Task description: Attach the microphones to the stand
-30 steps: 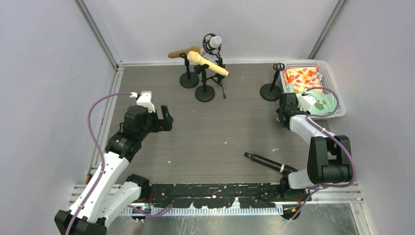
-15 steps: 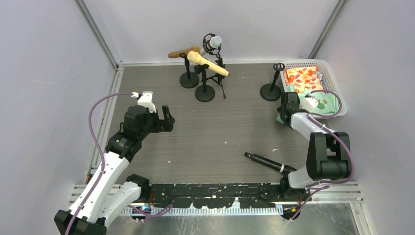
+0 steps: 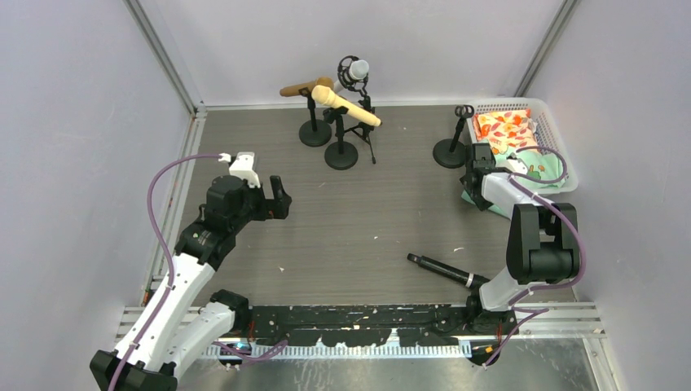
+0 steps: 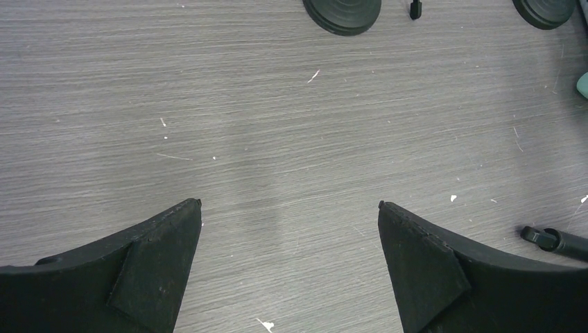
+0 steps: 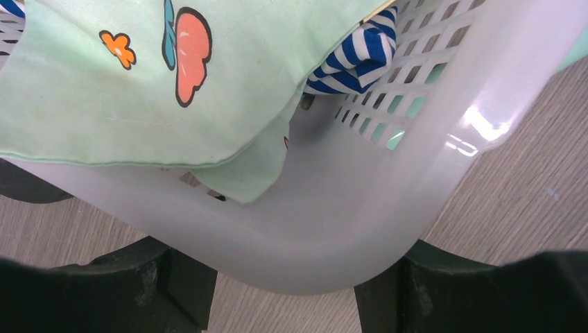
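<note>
Next, I back off and pull the teal-green microphone clear by the microphone's head [image 3: 468,198], because the basket's corner fills my right gripper and hangs over the microphone.
Three microphones sit in stands at the back: a gold one [image 3: 303,86], a cream-yellow one [image 3: 348,107] and a white one [image 3: 356,70]. A further stand [image 3: 453,145] near the basket has nothing in its clip. A black microphone [image 3: 444,270] lies on the table front right; its tip shows in the left wrist view [image 4: 555,241]. A teal-green end [image 3: 475,199] peeks out beside the right arm; what it is I cannot tell. My left gripper [image 3: 279,194] is open and empty over bare table [image 4: 290,202]. My right gripper [image 3: 476,173] is open, its jaws either side of the basket's corner [image 5: 284,305].
The white plastic basket [image 3: 562,167] at the back right holds patterned cloths [image 3: 505,126]: a pale green one [image 5: 139,90] and a blue-striped one [image 5: 360,59]. Round stand bases [image 4: 342,8] stand ahead of the left gripper. Grey walls close in left, right and back.
The right gripper has come down a little at the basket's corner. The left arm has barely moved.
</note>
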Robot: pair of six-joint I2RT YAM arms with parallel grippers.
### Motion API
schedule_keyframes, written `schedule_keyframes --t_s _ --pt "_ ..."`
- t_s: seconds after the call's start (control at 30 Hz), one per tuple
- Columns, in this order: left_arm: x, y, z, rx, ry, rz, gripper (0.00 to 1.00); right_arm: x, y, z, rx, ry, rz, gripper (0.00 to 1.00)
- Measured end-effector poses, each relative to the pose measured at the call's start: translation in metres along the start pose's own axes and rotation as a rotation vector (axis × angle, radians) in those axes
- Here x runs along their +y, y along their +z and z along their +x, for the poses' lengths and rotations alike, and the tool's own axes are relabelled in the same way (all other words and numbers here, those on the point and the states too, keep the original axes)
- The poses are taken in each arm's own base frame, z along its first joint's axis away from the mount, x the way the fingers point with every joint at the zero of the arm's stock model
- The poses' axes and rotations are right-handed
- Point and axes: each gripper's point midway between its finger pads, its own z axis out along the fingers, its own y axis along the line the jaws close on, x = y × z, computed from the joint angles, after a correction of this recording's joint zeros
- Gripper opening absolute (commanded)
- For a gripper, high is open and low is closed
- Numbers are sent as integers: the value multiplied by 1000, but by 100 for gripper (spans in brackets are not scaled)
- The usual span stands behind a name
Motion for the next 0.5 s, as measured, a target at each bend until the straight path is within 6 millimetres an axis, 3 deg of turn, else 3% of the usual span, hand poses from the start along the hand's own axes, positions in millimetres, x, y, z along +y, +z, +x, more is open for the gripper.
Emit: schedule_keyframes --t_s 0.07,0.27,0.5 --pt "0 0 0 -1 0 1 100 0 0 0 2 6 -1 64" --pt "-1 0 -1 -3 0 5 100 0 -1 3 11 10 0 44" --pt "-1 0 0 -1 0 9 100 1 -5 2 6 0 -10 46"
